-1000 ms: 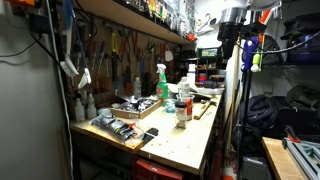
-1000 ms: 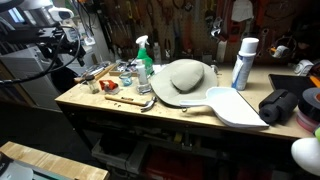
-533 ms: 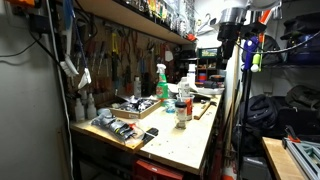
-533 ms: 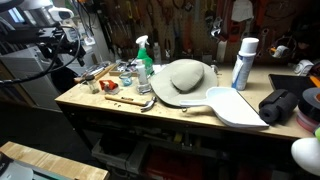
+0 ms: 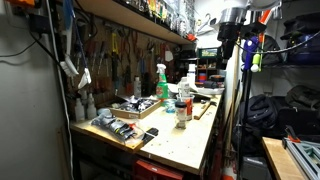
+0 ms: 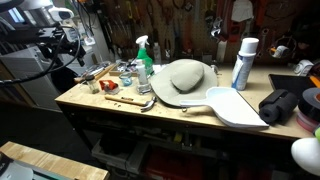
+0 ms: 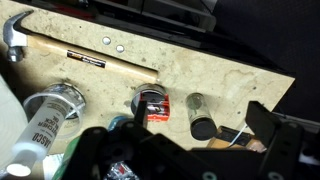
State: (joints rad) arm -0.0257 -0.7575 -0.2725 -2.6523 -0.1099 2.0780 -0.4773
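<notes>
My gripper is to go next to the small cylinder's dark end point(image 5: 181, 106) point(image 7: 203, 128), beside the round tin with a red label, and is to close there.
My gripper point(image 7: 202, 118) is open and empty, its two dark fingers spread wide over the wooden workbench point(image 7: 230, 75). Below and between them stands a small glass jar with a dark lid. A round tin with a red label point(image 7: 155, 103) is next to the left finger. A silver can point(image 7: 50, 112) lies further left. A hammer with a wooden handle point(image 7: 90, 62) lies across the bench beyond them. In both exterior views the arm point(image 6: 55, 40) point(image 5: 232, 28) hangs well above the bench, touching nothing.
On the bench stand a green spray bottle point(image 6: 144, 60), a grey domed object point(image 6: 185, 78), a white spray can point(image 6: 243, 63), a white scoop point(image 6: 230, 105) and a tray of tools point(image 5: 137, 106). Tools hang on the wall behind. A shelf point(image 5: 130, 15) runs overhead.
</notes>
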